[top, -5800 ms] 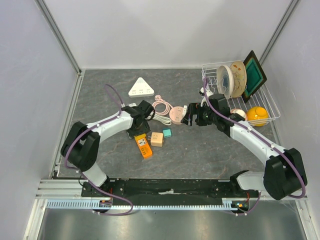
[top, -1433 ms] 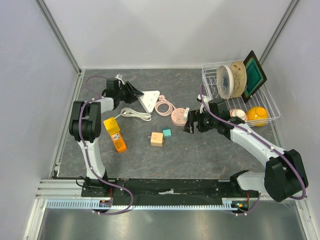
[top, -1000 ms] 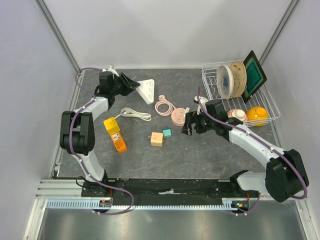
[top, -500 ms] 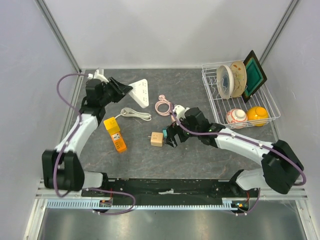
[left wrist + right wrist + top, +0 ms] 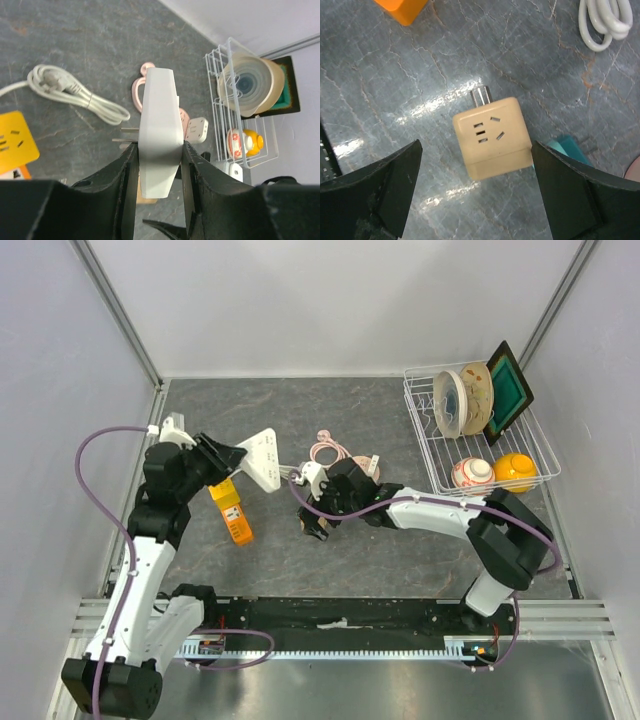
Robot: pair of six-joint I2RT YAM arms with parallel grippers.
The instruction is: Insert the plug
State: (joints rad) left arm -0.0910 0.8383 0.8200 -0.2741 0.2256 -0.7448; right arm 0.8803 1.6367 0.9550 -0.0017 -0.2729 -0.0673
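Observation:
The white power strip will go down from my left gripper between the orange power strip and the beige cube [image 5: 294,522].
My left gripper [image 5: 238,457] is shut on a white triangular power strip [image 5: 259,459] and holds it tilted above the table; in the left wrist view the strip [image 5: 159,120] stands edge-on between the fingers [image 5: 125,186]. My right gripper [image 5: 316,523] is open, low over a beige cube plug adapter [image 5: 492,137] that lies on the table with its metal prongs [image 5: 480,96] pointing away. The fingers [image 5: 380,195] stand on either side of the cube, apart from it. In the top view the gripper hides the cube.
An orange power strip [image 5: 230,511] lies left of the cube. A teal block [image 5: 570,150] sits beside the cube. A white cable coil [image 5: 75,95], a pink cable [image 5: 328,450] and a white plug [image 5: 197,129] lie behind. A wire dish rack [image 5: 480,430] stands at the right.
My left arm has lifted the white strip and drawn it nearer and leftward. My right gripper has moved left from the pink socket to over the beige cube.

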